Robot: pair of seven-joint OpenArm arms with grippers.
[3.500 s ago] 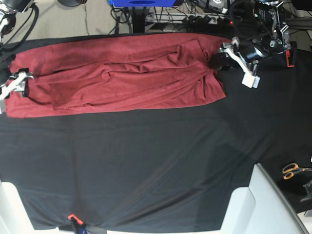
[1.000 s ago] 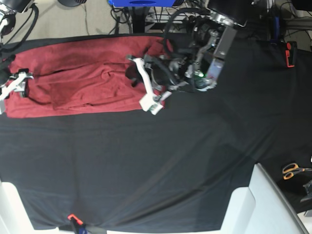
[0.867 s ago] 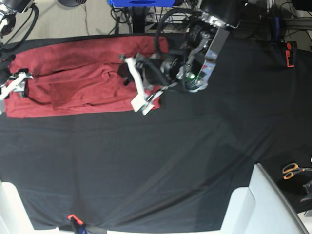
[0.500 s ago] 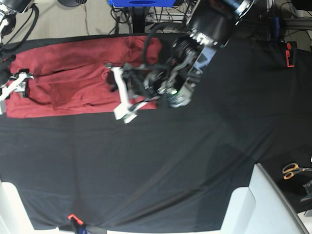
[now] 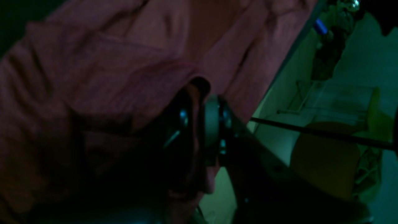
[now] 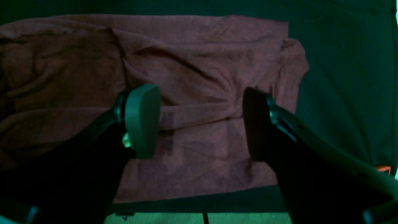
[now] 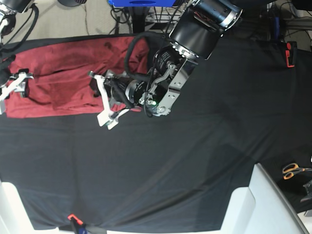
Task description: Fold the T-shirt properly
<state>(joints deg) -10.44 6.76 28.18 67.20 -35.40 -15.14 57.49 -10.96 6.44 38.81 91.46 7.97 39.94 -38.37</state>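
Note:
My left gripper needs to release the shirt's fold on the middle of the brick-red T-shirt (image 7: 80, 79), just beyond its fingertips.
The brick-red T-shirt (image 7: 58, 73) lies bunched at the table's far left, its right part doubled over toward the left. My left gripper (image 7: 96, 87) has reached across from the right and is shut on a fold of the shirt; the left wrist view shows fabric (image 5: 124, 77) pinched between the pads (image 5: 211, 121). My right gripper (image 7: 20, 85) is at the shirt's left end, open and holding nothing. In the right wrist view its fingers (image 6: 143, 121) stand wide apart just above the shirt (image 6: 202, 71).
A black cloth (image 7: 195, 161) covers the table. Scissors (image 7: 292, 170) lie at the right edge. A white panel (image 7: 263, 204) stands at the front right, and an orange clip (image 7: 72, 218) sits on the front edge. Cables and stands crowd the back.
My left gripper has carried the shirt's right end steadily leftward, so the shirt is now about half as wide. The right arm has not moved.

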